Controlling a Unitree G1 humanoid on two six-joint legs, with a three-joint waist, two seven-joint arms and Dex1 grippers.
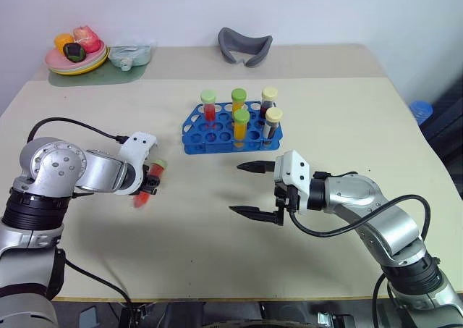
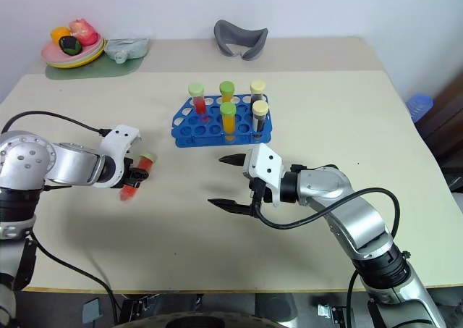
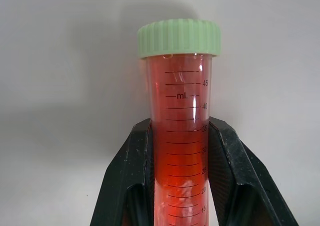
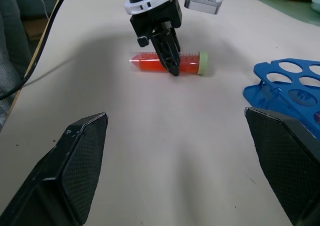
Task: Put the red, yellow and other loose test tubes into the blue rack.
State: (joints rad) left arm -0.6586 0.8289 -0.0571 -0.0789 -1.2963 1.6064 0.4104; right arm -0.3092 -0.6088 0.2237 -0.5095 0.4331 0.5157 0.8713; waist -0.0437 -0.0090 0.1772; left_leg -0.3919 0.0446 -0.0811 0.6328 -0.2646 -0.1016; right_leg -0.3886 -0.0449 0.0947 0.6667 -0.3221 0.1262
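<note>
The red test tube, now level close over the tabletop, will be let go by my left gripper in the blue rack's front hole [image 1: 210, 136] nearest the upright red tube.
A red test tube [image 3: 180, 86] with a pale green cap sits between the two black fingers [image 3: 131, 176] of my left gripper [image 1: 152, 180], which is shut on its middle. The tube [image 4: 190, 62] lies level, close over the tabletop at the left; whether it touches the table I cannot tell. The blue rack [image 1: 217, 138] stands mid-table and holds several upright tubes, red, orange and dark, with green and yellow caps. In front of the rack my right gripper [image 1: 236, 188] hangs open and empty, pointing left toward the held tube.
A plate of toy food [image 1: 76, 53] on a green mat and a pale green container [image 1: 130, 53] sit at the far left corner. A grey curved object [image 1: 244, 45] lies at the far edge. The table's edge runs close in front of both arms.
</note>
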